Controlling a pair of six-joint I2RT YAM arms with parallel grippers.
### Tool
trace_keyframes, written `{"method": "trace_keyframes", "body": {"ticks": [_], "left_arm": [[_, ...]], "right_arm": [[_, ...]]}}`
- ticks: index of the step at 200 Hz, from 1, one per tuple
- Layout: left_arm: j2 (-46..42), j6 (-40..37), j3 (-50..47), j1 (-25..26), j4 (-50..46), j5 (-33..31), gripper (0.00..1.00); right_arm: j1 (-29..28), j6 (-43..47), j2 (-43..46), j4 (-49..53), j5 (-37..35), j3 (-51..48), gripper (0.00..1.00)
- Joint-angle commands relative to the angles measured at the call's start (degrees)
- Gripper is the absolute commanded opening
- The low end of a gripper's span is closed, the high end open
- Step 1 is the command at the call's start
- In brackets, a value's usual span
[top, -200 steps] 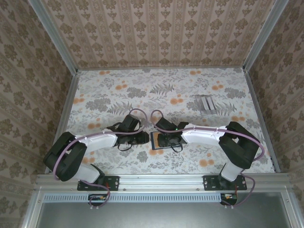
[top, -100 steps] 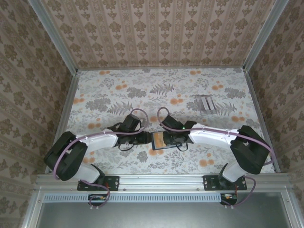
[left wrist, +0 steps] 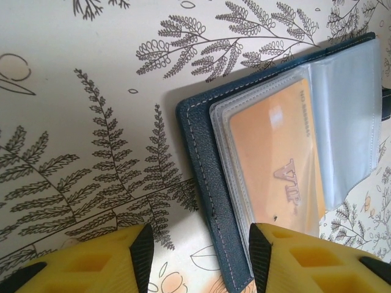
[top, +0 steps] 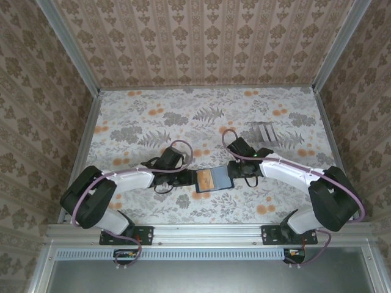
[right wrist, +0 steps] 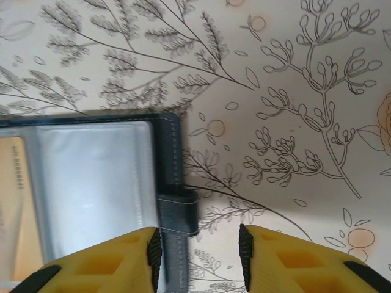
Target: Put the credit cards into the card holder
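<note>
The card holder's edge lines up with the right fingers and the strap tab juts crosswise, so next I back my right gripper off, turn and pinch the strap tab [right wrist: 180, 212].
The card holder [top: 215, 180] lies open on the flowered table between my two grippers, navy outside with clear sleeves inside. An orange card marked VIP [left wrist: 275, 159] sits in one sleeve. My left gripper [top: 190, 179] is open at the holder's left edge; in the left wrist view the navy edge [left wrist: 201, 177] runs between the pads, close to the right one [left wrist: 259, 259]. My right gripper [top: 234, 176] is open at the holder's right edge, where the strap tab [right wrist: 178, 210] sits just inside its left pad [right wrist: 154, 253]. Pale grey striped flat cards [top: 264, 132] lie far right.
Patterned walls close the table [top: 183, 116] on three sides, with metal rails along the left [top: 85, 146] and right [top: 333, 146] edges. Both arm bases stand at the near edge. Bare table stretches behind the holder.
My right gripper has drawn back to the right off the card holder, which now lies uncovered and open with the orange card showing. My left gripper's jaws have widened.
</note>
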State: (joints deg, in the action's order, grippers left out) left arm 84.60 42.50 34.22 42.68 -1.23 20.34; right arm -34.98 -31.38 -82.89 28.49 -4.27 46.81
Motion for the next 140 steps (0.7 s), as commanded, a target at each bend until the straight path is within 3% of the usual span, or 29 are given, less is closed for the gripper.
{"method": "trace_keyframes", "body": {"ticks": [1, 35, 90, 119, 140], "left_arm": [[1.74, -0.52, 1.98, 0.32, -1.73, 1.35, 0.48], [2.9, 0.94, 1.55, 0.14, 1.25, 3.83, 0.48], [3.13, 0.5, 1.67, -1.27, 1.05, 4.97, 0.48], [2.22, -0.48, 2.08, -1.54, -1.63, 2.96, 0.48], [2.57, -1.24, 2.83, -1.66, -3.62, 1.62, 0.48]], "right_arm": [[0.6, 4.44, -2.6, -0.44, 2.16, -1.02, 0.4], [1.32, 5.06, -6.75, -3.18, 9.83, -0.82, 0.32], [2.62, 4.29, -6.51, -6.47, 9.66, -2.55, 0.09], [9.23, -3.66, -3.69, -21.55, 25.88, -11.41, 0.01], [11.49, -11.78, -4.28, -34.4, 35.96, -16.72, 0.0]]}}
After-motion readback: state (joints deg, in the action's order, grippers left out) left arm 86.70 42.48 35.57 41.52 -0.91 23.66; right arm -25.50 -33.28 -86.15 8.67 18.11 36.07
